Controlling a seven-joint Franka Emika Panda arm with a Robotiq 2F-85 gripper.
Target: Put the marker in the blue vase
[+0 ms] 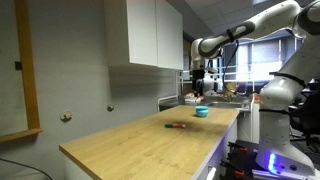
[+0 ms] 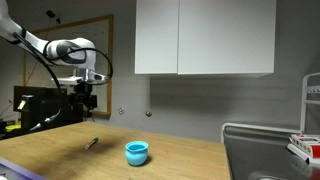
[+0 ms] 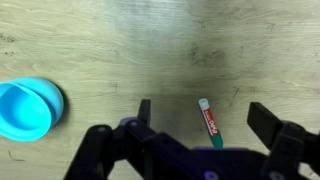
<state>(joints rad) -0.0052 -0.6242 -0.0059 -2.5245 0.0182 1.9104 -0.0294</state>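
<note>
The robot's gripper needs to next go down to the marker and close on the marker's red label [image 1: 175,125] [image 3: 212,128], toward the marker's green end.
The marker [image 3: 209,122] lies flat on the wooden table [image 3: 120,40]. In the wrist view it is a thin stick with a white tip, a red label and a green end. It shows as a small red and green stick in both exterior views [image 1: 178,126] [image 2: 91,143]. The blue vase [image 3: 28,108] stands upright and open-topped to one side of the marker, apart from it [image 1: 201,111] [image 2: 137,152]. My gripper [image 3: 203,115] is open and empty. It hangs well above the table [image 1: 198,92] [image 2: 88,103], over the marker, which shows between the two fingers in the wrist view.
White wall cabinets [image 2: 205,37] hang over the table's far side. A sink and counter with clutter [image 2: 262,150] adjoin one end of the table. Dark equipment [image 2: 35,105] stands behind the arm. The table's front edge [image 1: 140,165] is close by.
</note>
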